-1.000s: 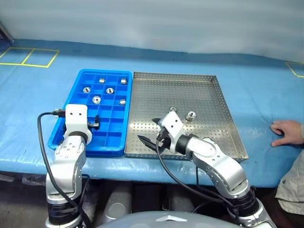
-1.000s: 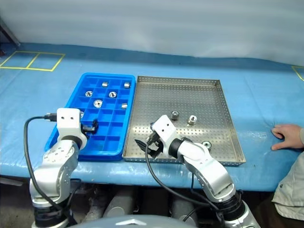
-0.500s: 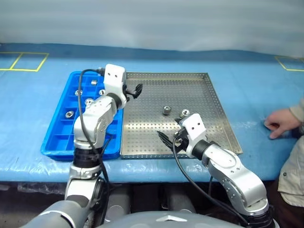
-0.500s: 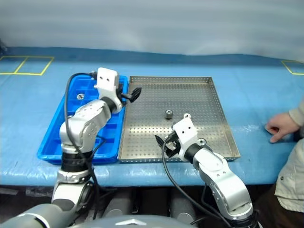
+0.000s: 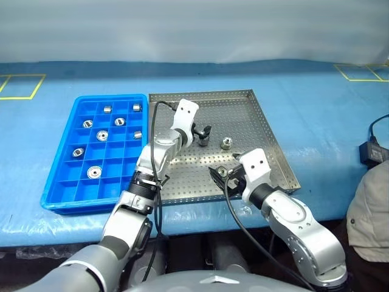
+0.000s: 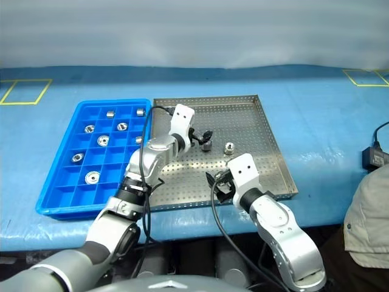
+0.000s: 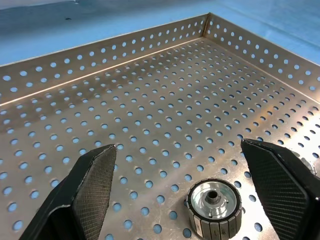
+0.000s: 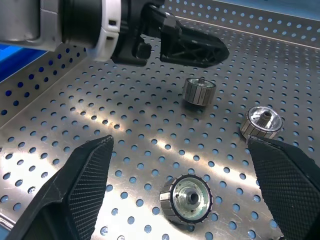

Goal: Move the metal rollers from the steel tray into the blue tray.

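Observation:
The robot's right gripper should next close on the outer side [image 5: 226,144] [image 8: 260,124] of the metal roller that sits just beside the one between the left gripper's fingers.
The steel tray [image 5: 255,115] lies mid-table with three metal rollers on it. My left gripper [image 7: 177,147] hovers open low over the tray's middle, one roller [image 7: 214,202] standing on the tray floor between its fingers [image 7: 92,185]. A second roller [image 5: 226,143] sits just to the right of that. My right gripper [image 8: 181,142] is open near the tray's front edge, the third roller [image 8: 186,197] lying on its side between its fingers, untouched. The blue tray [image 5: 58,182] on the left holds several rollers [image 5: 93,173] in separate compartments.
A black power adapter [image 5: 371,152] with a cable lies on the blue table cover at the far right, and a person's beige clothing [image 5: 368,213] is at the right edge. Yellow tape squares [image 5: 18,85] mark the far corners.
My left arm has swung from over the blue tray to the right, onto the steel tray beside a roller. The camera has turned right. My right gripper has stayed low at the tray's front.

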Controlling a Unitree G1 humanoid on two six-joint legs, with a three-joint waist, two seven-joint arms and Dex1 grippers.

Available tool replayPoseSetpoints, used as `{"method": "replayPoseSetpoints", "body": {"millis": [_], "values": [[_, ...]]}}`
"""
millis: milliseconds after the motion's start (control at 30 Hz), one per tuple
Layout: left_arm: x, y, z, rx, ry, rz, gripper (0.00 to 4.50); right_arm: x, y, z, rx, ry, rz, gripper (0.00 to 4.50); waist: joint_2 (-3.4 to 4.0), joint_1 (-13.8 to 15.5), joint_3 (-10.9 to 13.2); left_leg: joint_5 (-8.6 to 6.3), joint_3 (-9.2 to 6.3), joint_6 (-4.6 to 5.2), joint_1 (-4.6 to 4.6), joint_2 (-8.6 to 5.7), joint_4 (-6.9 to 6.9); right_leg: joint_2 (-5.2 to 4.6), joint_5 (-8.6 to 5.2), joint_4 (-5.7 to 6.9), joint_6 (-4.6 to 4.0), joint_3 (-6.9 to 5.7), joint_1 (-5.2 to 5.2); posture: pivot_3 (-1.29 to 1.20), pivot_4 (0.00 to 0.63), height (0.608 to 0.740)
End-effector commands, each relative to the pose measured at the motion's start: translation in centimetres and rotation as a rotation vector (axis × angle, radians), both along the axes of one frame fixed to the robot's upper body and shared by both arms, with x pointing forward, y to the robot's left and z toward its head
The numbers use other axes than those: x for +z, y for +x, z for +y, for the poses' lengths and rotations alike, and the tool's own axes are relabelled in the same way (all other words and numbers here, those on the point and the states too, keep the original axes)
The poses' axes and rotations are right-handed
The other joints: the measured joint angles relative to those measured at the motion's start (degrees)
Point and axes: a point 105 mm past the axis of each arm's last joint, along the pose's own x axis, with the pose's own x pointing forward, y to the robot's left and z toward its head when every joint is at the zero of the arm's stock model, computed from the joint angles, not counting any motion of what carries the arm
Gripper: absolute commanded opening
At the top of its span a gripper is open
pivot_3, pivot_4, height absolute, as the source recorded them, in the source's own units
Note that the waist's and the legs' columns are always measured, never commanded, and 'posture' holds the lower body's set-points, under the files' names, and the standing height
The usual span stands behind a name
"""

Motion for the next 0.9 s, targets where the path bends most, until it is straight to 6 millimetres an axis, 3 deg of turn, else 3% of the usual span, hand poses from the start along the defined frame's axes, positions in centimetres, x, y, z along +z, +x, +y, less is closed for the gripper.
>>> {"method": "replayPoseSetpoints", "body": {"millis": [33, 333, 533, 633, 833, 900], "values": [[1.2, 0.4, -1.6, -0.032, -0.035, -0.039, 4.33, 1.3, 0.0, 0.5, 0.015, 0.013, -0.055, 4.5, 0.0, -0.03, 0.0, 0.0, 0.0, 0.01, 0.0, -0.01, 0.0, 0.0, 0.02, -0.02, 0.04, 0.01, 0.0, -0.11, 0.15, 0.74], [-0.7, 1.2, -2.1, 0.01, 0.021, 0.026, 4.33, 1.6, 0.2, 0.6, 0.023, 0.008, -0.064, 4.5, 0.0, -0.18, 0.0, -0.02, 0.03, 0.04, 0.0, -0.01, 0.0, 0.01, 0.07, -0.06, 0.13, 0.03, 0.0, -0.11, 0.15, 0.74], [-2.2, 0.5, -2.5, -0.018, 0.045, 0.081, 4.33, 1.5, 0.2, 0.6, 0.017, 0.01, -0.064, 4.5, 0.0, -0.19, 0.0, -0.03, 0.04, 0.05, -0.01, -0.01, 0.0, 0.0, 0.11, -0.08, 0.19, 0.03, 0.0, -0.13, 0.15, 0.74], [-2.8, 0.2, -2.4, -0.023, 0.064, 0.115, 3.74, 1.5, 0.2, 0.6, 0.017, 0.011, -0.065, 4.5, 0.0, -0.18, 0.0, -0.03, 0.04, 0.06, 0.0, -0.01, 0.01, -0.01, 0.12, -0.09, 0.2, 0.04, 0.02, -0.12, 0.15, 0.74], [-2.9, -0.6, -2.0, -0.047, 0.104, 0.117, 1.8, 1.7, 0.4, 0.8, 0.024, 0.014, -0.069, 4.5, 0.0, -0.22, -0.01, -0.04, 0.06, 0.06, 0.01, -0.01, 0.01, -0.01, 0.13, -0.09, 0.21, 0.06, 0.03, -0.11, 0.15, 0.74], [-2.3, -0.8, -1.5, -0.038, 0.081, 0.107, 1.75, 1.7, 0.4, 0.9, 0.032, 0.016, -0.07, 4.5, 0.01, -0.28, -0.01, -0.04, 0.06, 0.07, 0.01, 0.0, 0.0, -0.01, 0.13, -0.09, 0.21, 0.07, 0.02, -0.09, 0.15, 0.74]]}}
